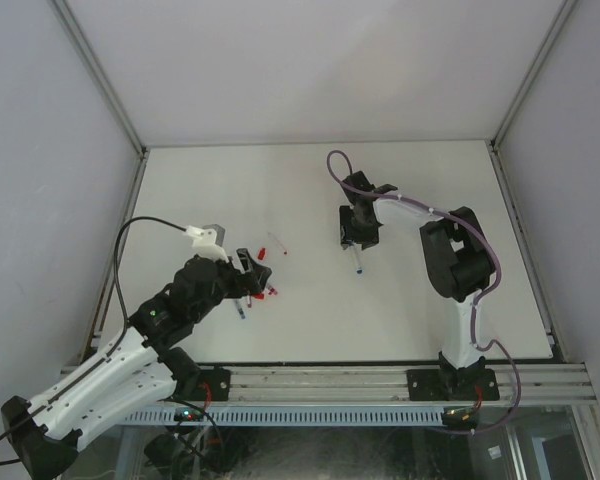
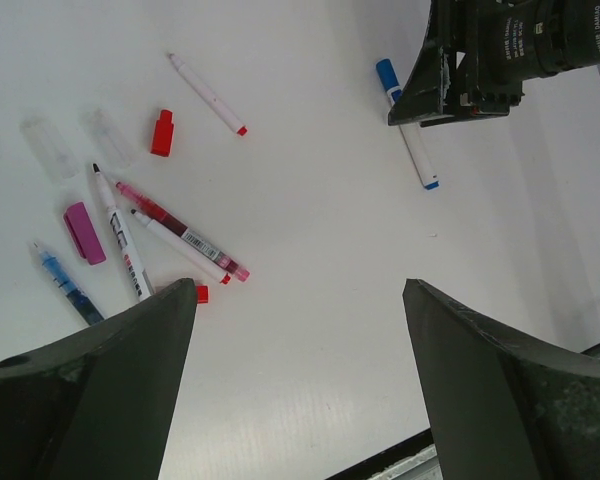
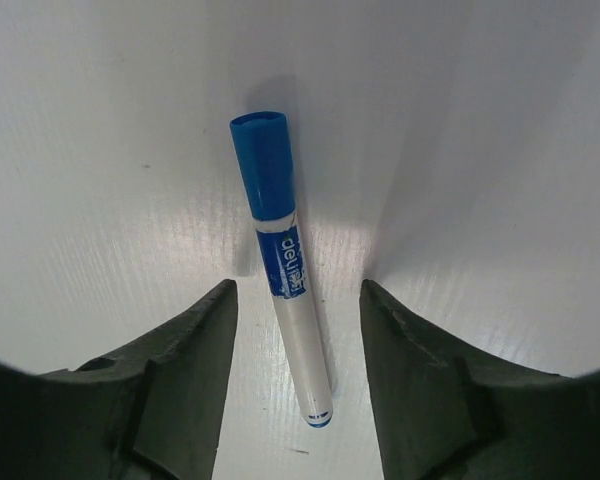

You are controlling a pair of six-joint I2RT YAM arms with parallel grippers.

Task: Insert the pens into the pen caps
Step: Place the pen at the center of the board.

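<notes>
My left gripper is to close next on the rear half of the black-tipped pen (image 1: 248,297) (image 2: 134,268) that lies beside the magenta cap.
A white pen with its blue cap (image 3: 265,165) on lies flat on the table, its barrel (image 3: 298,320) between the fingers of my right gripper (image 3: 296,285). The jaws stand open on either side without touching it. From above, this blue pen (image 1: 359,262) pokes out below the right gripper (image 1: 358,238). My left gripper (image 2: 298,285) is open and holds nothing, hovering beside a cluster of loose pens: a magenta pen (image 2: 180,230), a red-ended pen (image 2: 208,95), a black-tipped pen (image 2: 120,232) and an uncapped blue pen (image 2: 65,285). A red cap (image 2: 162,132) and a magenta cap (image 2: 84,232) lie among them.
Two clear caps (image 2: 45,145) lie left of the red cap, and a small red piece (image 2: 201,293) sits by my left finger. The white table (image 1: 430,200) has grey walls on three sides. A metal rail (image 1: 380,380) runs along its near edge.
</notes>
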